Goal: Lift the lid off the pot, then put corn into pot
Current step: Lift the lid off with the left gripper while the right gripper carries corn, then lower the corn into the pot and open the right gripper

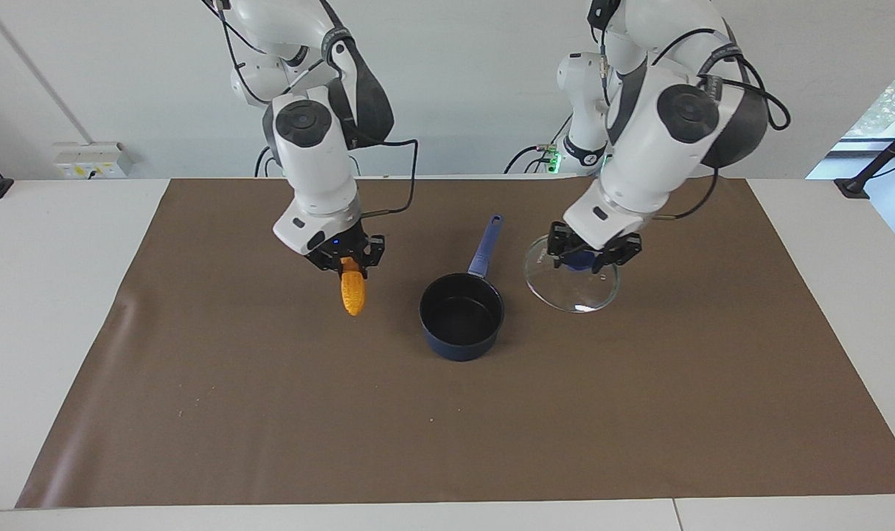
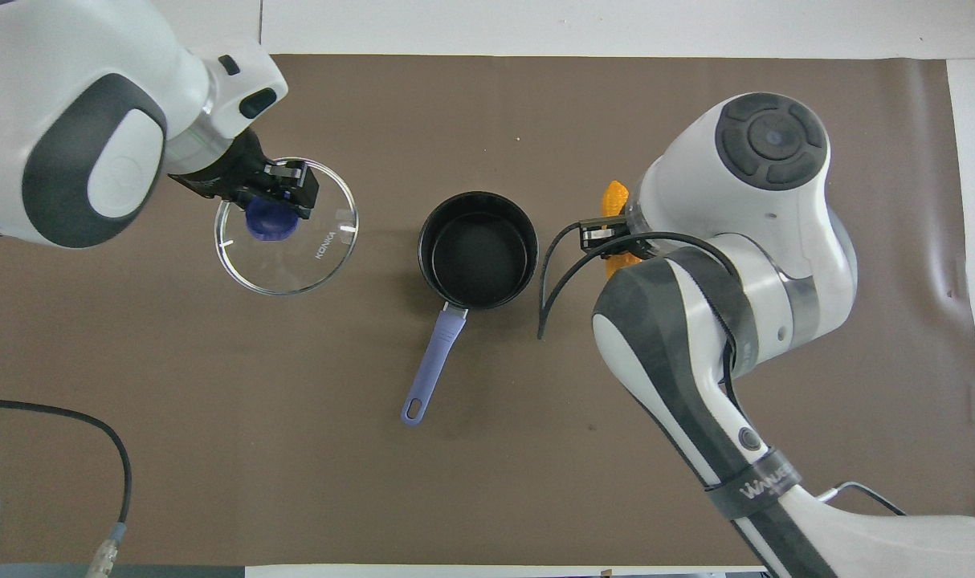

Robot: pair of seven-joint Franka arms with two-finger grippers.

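I need to use my left gripper to set the glass lid down on the brown mat [image 2: 161,280] between its white arm and black cable.
The navy pot [image 1: 461,318] [image 2: 478,250] stands uncovered at the middle of the brown mat, its black inside bare and its light blue handle [image 2: 433,365] pointing toward the robots. My left gripper [image 1: 592,256] [image 2: 277,199] is shut on the blue knob of the glass lid [image 1: 574,289] [image 2: 291,241], which hangs tilted in the air over the mat toward the left arm's end, apart from the pot. My right gripper [image 1: 346,264] is shut around the middle of the yellow-orange corn [image 1: 352,292] [image 2: 614,200], which is held level over the mat beside the pot, toward the right arm's end.
A brown mat [image 1: 447,442] covers most of the white table [image 1: 49,295]. The right arm's wrist cable [image 2: 556,273] loops close to the pot's rim in the overhead view. Nothing else stands on the mat.
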